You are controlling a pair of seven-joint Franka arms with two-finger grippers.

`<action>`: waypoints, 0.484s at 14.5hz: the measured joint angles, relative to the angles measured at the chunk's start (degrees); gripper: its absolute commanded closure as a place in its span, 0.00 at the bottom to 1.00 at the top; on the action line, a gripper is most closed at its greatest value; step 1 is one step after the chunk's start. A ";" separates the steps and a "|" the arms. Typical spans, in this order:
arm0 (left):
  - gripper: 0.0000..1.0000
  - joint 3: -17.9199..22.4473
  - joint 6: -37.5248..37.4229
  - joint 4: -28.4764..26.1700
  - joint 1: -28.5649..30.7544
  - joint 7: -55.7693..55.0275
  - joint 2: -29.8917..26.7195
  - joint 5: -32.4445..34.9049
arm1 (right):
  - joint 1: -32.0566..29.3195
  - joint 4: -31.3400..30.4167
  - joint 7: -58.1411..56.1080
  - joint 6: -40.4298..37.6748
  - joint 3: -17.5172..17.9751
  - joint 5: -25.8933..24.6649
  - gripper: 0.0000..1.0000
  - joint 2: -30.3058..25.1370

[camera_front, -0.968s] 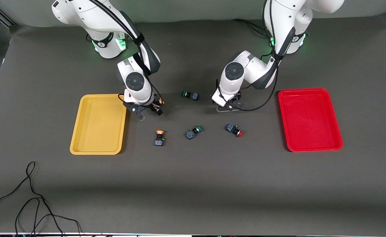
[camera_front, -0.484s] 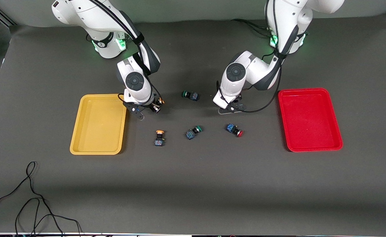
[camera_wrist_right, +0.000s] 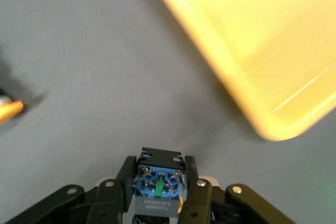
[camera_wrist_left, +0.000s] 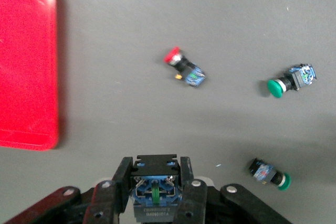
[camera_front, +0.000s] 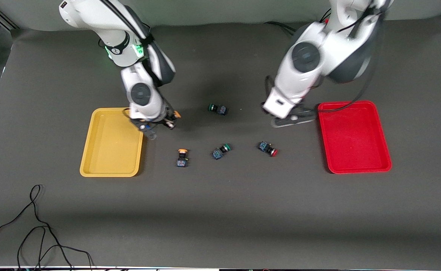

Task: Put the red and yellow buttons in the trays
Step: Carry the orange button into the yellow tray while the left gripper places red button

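The robot's right gripper needs to put the yellow button down near the middle of the yellow tray's bottom (camera_front: 114,133).
My right gripper (camera_front: 161,128) (camera_wrist_right: 160,163) is shut on a yellow button (camera_wrist_right: 159,182), whose orange cap (camera_front: 177,115) sticks out; it hangs beside the yellow tray's (camera_front: 111,142) (camera_wrist_right: 262,40) rim. My left gripper (camera_front: 295,118) (camera_wrist_left: 156,169) is shut on a button's dark blue body (camera_wrist_left: 156,192), cap hidden, and hangs by the edge of the red tray (camera_front: 354,137) (camera_wrist_left: 26,61). On the table lie a second yellow button (camera_front: 182,157) (camera_wrist_right: 8,111) and a red button (camera_front: 267,148) (camera_wrist_left: 185,69). Both trays hold nothing.
Two green-capped switches lie mid-table, one (camera_front: 221,151) (camera_wrist_left: 291,80) between the loose yellow and red buttons, the other (camera_front: 217,109) (camera_wrist_left: 269,174) farther from the front camera. Black cables (camera_front: 36,226) trail at the near corner toward the right arm's end.
Both grippers closed on buttons and rose. The left arm swung toward the red tray; the right arm shifted toward the yellow tray.
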 measured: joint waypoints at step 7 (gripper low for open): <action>0.69 0.88 -3.56 -2.78 25.55 31.27 -3.09 1.75 | -1.23 -0.21 -18.97 -11.31 -14.14 -7.16 0.74 -12.83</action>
